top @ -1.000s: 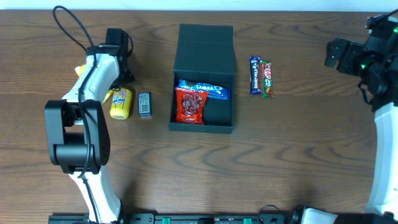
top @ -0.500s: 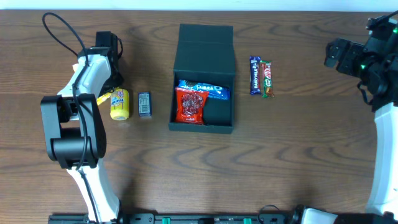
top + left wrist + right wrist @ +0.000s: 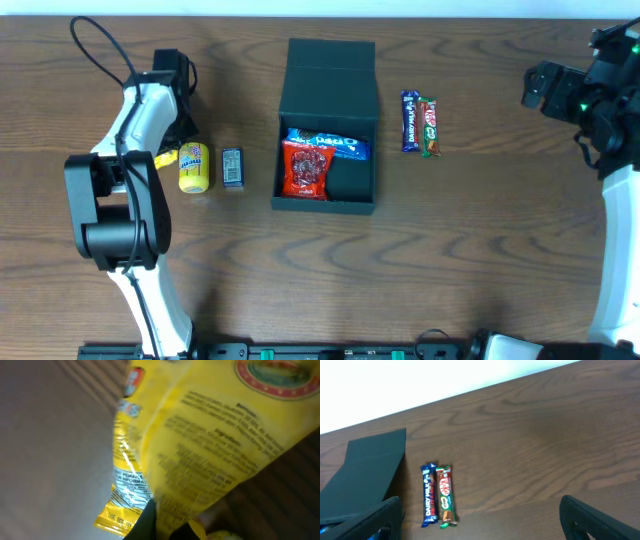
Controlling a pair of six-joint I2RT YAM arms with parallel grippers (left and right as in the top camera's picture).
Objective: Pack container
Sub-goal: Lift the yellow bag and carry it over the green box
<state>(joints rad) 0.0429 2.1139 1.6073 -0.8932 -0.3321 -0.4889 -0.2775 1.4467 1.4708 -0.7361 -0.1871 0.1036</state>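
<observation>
My left gripper is going to release the yellow snack packet on top of the red packet (image 3: pixel 312 171) in the dark green container.
The dark green container (image 3: pixel 352 188) stands open mid-table with its lid flap (image 3: pixel 330 68) raised at the back. Inside lie a red packet (image 3: pixel 306 168) and a blue packet (image 3: pixel 330 144). Left of it a yellow snack packet (image 3: pixel 194 166) lies on the table; it fills the left wrist view (image 3: pixel 210 435). My left gripper (image 3: pixel 170 150) is shut on that packet's edge, and one black finger (image 3: pixel 145 525) shows against the wrapper. My right gripper (image 3: pixel 485 527) hangs open and empty at the far right (image 3: pixel 548 88), above and right of two chocolate bars.
A small dark blue packet (image 3: pixel 232 168) lies between the yellow packet and the container. A blue Dairy Milk bar (image 3: pixel 409 121) and a green-red KitKat (image 3: pixel 429 127) lie side by side right of the container. A black cable (image 3: pixel 100 40) loops above the left arm.
My left gripper has closed onto the yellow packet while the left arm shifted slightly leftward. The right arm has not moved.
</observation>
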